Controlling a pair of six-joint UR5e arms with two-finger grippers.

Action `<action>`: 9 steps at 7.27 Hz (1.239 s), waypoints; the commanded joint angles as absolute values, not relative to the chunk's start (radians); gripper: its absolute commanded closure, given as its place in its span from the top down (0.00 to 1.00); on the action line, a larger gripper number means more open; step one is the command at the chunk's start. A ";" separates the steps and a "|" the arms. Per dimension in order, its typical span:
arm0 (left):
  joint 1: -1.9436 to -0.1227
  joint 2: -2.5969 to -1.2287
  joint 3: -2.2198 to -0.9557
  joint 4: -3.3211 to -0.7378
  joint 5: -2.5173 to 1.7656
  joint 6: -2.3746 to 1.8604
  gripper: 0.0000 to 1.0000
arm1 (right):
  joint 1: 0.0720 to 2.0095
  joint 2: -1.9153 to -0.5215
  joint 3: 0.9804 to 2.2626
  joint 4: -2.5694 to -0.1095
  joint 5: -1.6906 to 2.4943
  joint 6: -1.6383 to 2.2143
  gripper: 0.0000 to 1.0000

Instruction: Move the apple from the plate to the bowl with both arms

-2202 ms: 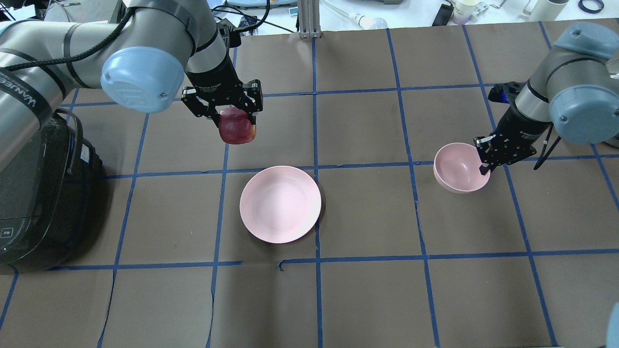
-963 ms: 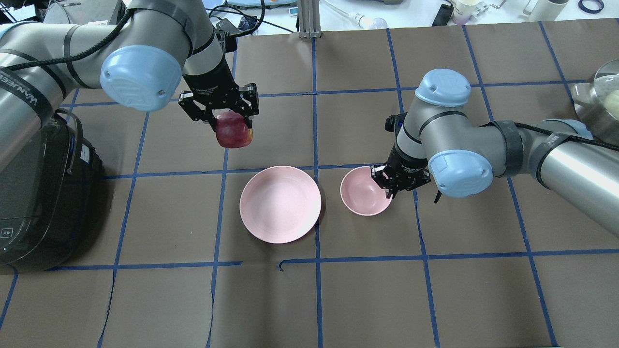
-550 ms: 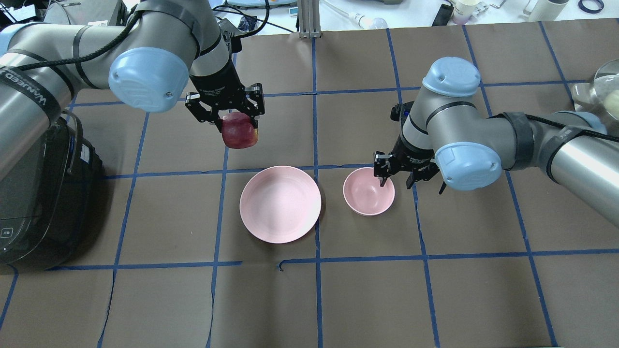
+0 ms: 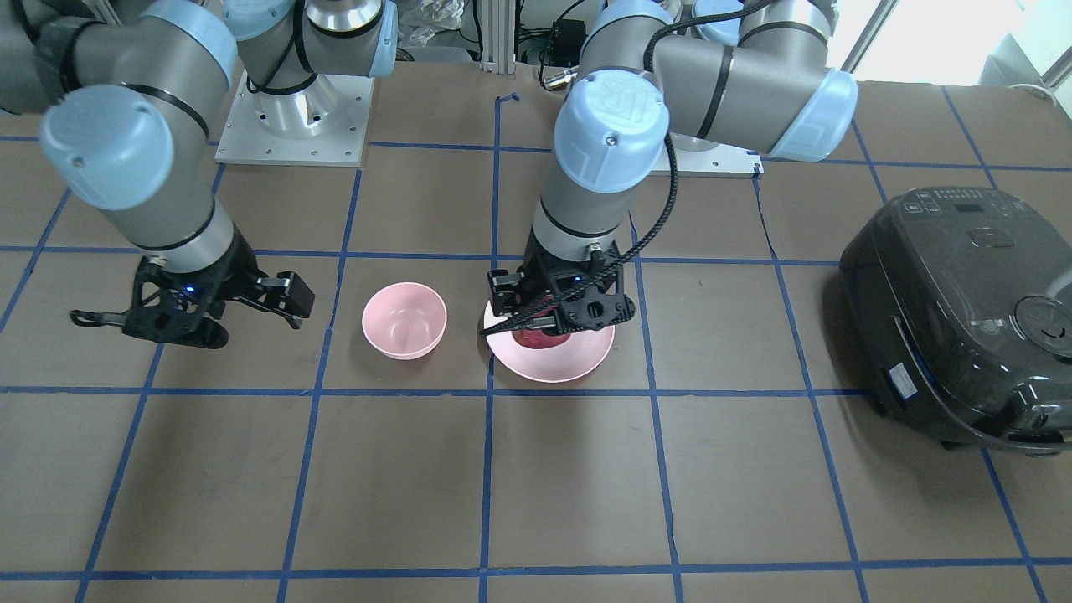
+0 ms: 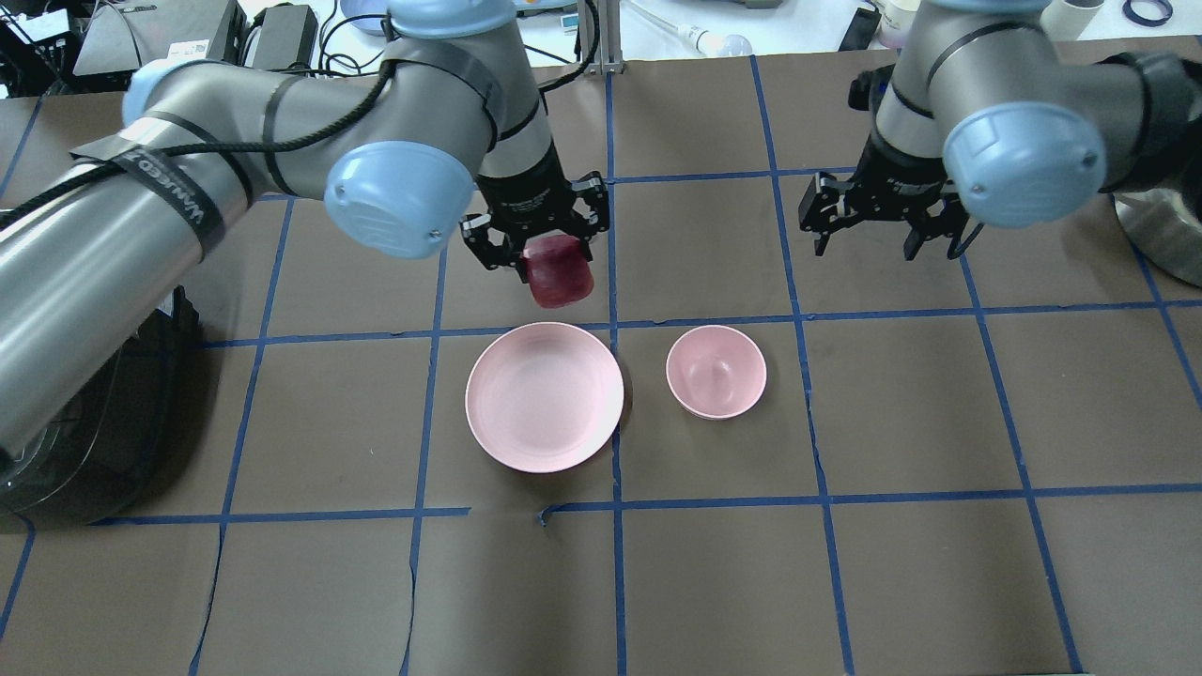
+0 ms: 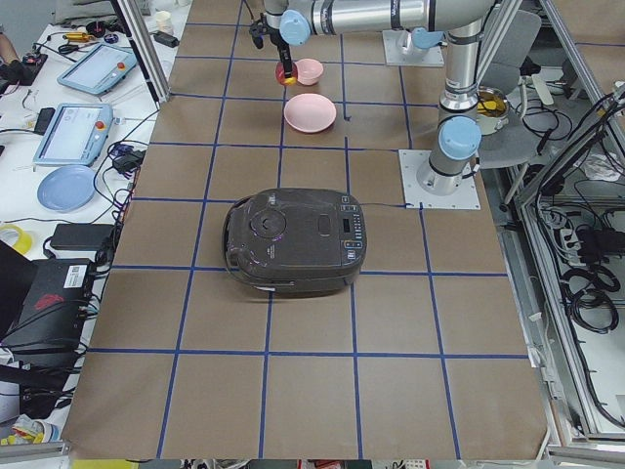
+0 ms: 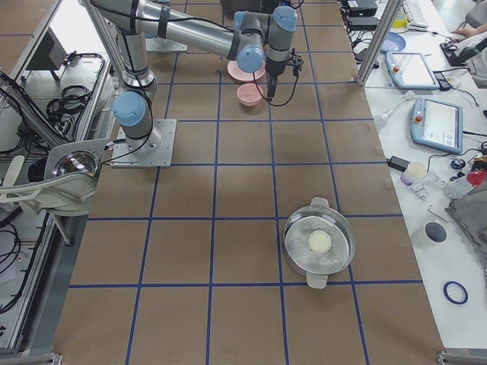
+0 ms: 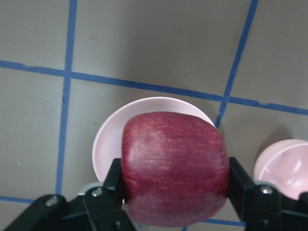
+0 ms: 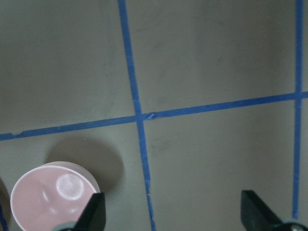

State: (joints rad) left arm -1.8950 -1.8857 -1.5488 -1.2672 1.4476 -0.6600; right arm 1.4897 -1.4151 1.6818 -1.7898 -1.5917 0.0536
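Observation:
Next, my left gripper lets go of the dark-red apple inside the small pink bowl [image 4: 404, 323] [image 8: 291, 169] that stands beside the pale-pink plate. The apple is now over the plate's far edge.
My left gripper [image 5: 545, 258] is shut on the dark-red apple [image 5: 561, 282] and holds it in the air over the far edge of the pale-pink plate [image 5: 545, 441]. The left wrist view shows the apple [image 8: 174, 168] between both fingers, with the plate [image 8: 108, 139] below and the bowl [image 8: 284, 163] to the right. The small pink bowl [image 5: 716, 372] stands empty just right of the plate. My right gripper [image 5: 883, 230] is open and empty, raised beyond and right of the bowl. The bowl [image 9: 53, 197] shows at the lower left of the right wrist view.
A black rice cooker [image 4: 955, 318] stands at my left end of the table. A steel pot [image 7: 319, 243] with a pale round thing in it stands at the right end. Blue tape lines grid the brown table cover [image 5: 714, 563].
My right gripper carried the bowl in beside the plate, let it go, and drew back up and away. My left gripper moved right with the apple, toward the plate and bowl.

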 commanded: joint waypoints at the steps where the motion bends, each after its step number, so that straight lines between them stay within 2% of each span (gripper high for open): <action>1: -2.043 -1.963 -1.548 -1.122 1.424 -0.965 0.00 | 1.415 -1.480 1.649 -1.749 -1.646 0.026 1.00; 4: -2.123 -2.057 -1.558 -1.037 1.408 -1.055 0.00 | 1.410 -1.479 1.655 -1.755 -1.648 0.037 1.00; 9: -2.126 -2.072 -1.572 -1.100 1.373 -1.035 0.00 | 1.410 -1.480 1.655 -1.756 -1.649 0.040 1.00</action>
